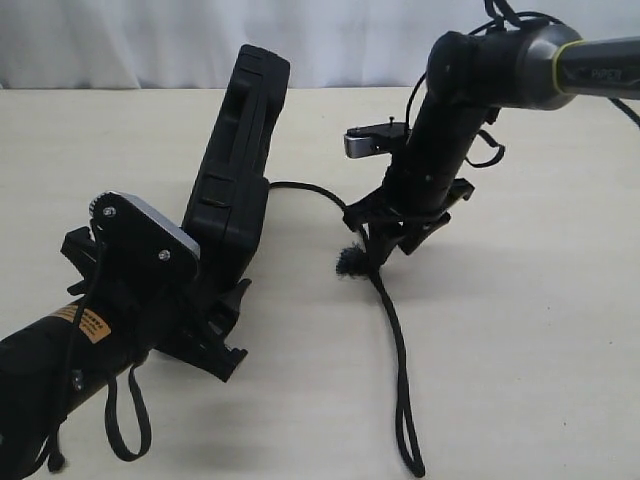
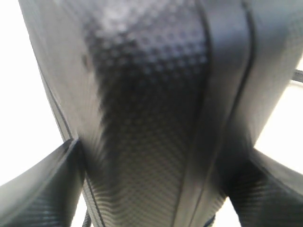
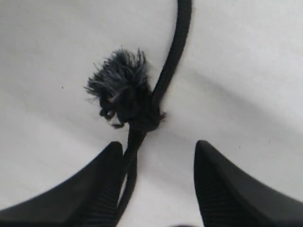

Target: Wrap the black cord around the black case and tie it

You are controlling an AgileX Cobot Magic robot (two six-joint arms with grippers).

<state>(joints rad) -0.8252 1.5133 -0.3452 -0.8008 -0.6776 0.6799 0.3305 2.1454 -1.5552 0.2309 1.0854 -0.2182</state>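
The cord's knot is beyond the open fingers of my right gripper, and a piece of the cord is beside one finger, so my right gripper should turn and close on the knot [image 1: 367,264].
The black case [image 1: 235,170] stands tilted on its edge at the table's middle left. My left gripper [image 1: 222,325] is shut on its lower end; in the left wrist view the textured case [image 2: 156,94] fills the space between both fingers [image 2: 42,189]. The black cord [image 1: 395,340] runs out from behind the case, passes under my right gripper [image 1: 375,250] and trails toward the front edge. My right gripper [image 3: 158,153] is open just above the table. The cord's knot [image 3: 139,116] with its frayed end [image 3: 118,78] lies just beyond the fingertips, and one strand passes along the inside of one finger [image 3: 102,189].
The beige table [image 1: 520,330] ends at a white backdrop [image 1: 120,40] behind. A thin black strap loop [image 1: 128,425] hangs from the left arm at the front left. The right arm [image 1: 450,110] reaches in from the upper right.
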